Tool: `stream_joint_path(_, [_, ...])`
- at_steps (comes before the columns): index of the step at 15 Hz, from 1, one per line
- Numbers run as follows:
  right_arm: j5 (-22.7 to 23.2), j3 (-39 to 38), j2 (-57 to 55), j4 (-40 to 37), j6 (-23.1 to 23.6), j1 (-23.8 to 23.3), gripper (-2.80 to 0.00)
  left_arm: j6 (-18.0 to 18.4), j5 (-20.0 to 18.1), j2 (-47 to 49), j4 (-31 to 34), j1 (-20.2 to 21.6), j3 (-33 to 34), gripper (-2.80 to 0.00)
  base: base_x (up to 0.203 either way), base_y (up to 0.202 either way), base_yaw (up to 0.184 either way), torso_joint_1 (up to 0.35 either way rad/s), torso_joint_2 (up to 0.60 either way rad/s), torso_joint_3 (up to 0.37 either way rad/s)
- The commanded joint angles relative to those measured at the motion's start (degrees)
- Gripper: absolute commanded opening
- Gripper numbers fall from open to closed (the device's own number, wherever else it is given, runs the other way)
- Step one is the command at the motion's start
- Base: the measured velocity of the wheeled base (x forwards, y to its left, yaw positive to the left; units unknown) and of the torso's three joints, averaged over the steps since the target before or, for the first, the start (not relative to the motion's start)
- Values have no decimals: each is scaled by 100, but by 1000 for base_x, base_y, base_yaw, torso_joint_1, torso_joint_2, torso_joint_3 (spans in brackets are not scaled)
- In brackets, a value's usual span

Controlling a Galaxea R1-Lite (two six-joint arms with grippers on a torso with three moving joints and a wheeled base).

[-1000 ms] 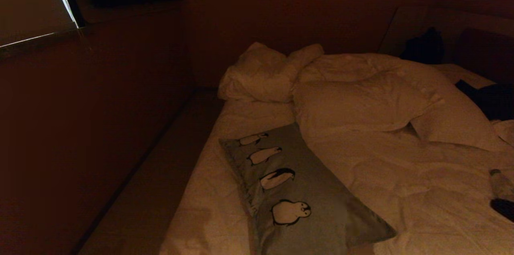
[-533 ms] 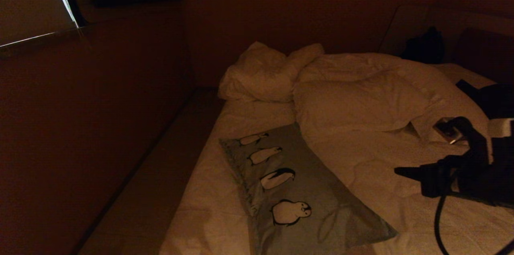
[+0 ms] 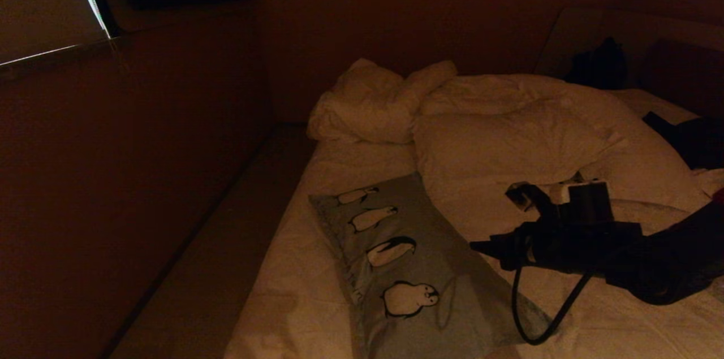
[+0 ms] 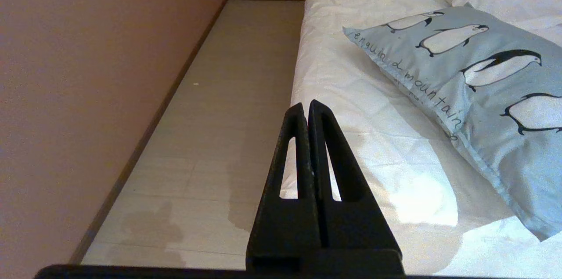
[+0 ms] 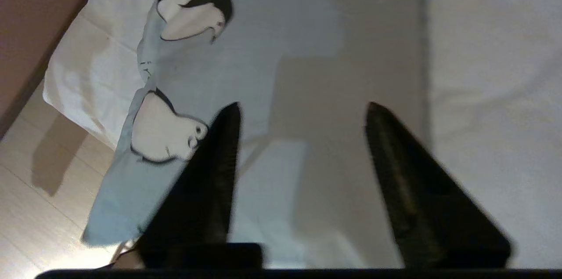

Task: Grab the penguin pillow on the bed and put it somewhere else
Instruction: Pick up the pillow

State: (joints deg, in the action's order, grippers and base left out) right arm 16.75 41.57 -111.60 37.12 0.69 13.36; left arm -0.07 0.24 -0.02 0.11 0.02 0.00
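Note:
The robot's right gripper will close on the plain cloth (image 3: 465,287) (image 5: 308,136) of the penguin pillow, between the head of the nearest penguin and the pillow's long plain edge.
The penguin pillow (image 3: 418,268) is long and grey-blue with a row of black-and-white penguins. It lies flat along the left side of the bed (image 3: 294,291). My right gripper (image 3: 481,247) reaches in from the right and hovers over the pillow's right half. In the right wrist view the right gripper (image 5: 303,107) is open, with only the pillow (image 5: 263,28) below its fingers. My left gripper (image 4: 306,105) is shut and empty, low by the bed's near left edge, with the pillow (image 4: 483,77) off to its side.
A rumpled cream duvet (image 3: 509,138) and a bunched white pillow (image 3: 367,104) fill the far half of the bed. Dark items (image 3: 690,138) lie at the right edge. A narrow strip of floor (image 3: 226,268) runs between the bed and the left wall.
My right arm has swung into the head view from the right and moved left, out over the pillow's right half. The pillow has not moved.

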Motion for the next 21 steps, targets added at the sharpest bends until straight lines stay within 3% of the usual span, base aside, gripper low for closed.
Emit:
stream_joint_path(1, [11, 62, -537, 871, 30, 104, 0, -1, 2, 2, -2, 6, 0, -280, 0, 0, 0, 0, 0, 0])
stream_joint_path(5, [18, -13, -1049, 1416, 463, 157, 0, -1, 2, -6, -2, 6, 0, -280, 0, 0, 0, 0, 0, 0])
stream_joint_path(11, [93, 153, -1703, 1648, 430, -80, 0, 3, 2, 2, -2, 2, 0, -280, 0, 0, 0, 0, 0, 0])
stream_joint_path(18, [939, 191, -2062, 1640, 417, -516, 0, 7, 2, -6, -2, 6, 0, -280, 0, 0, 0, 0, 0, 0])
stream_joint_path(21, [1011, 210, -2409, 1668, 479, -587, 0, -1, 2, 2, -2, 4, 0, -280, 0, 0, 0, 0, 0, 0])
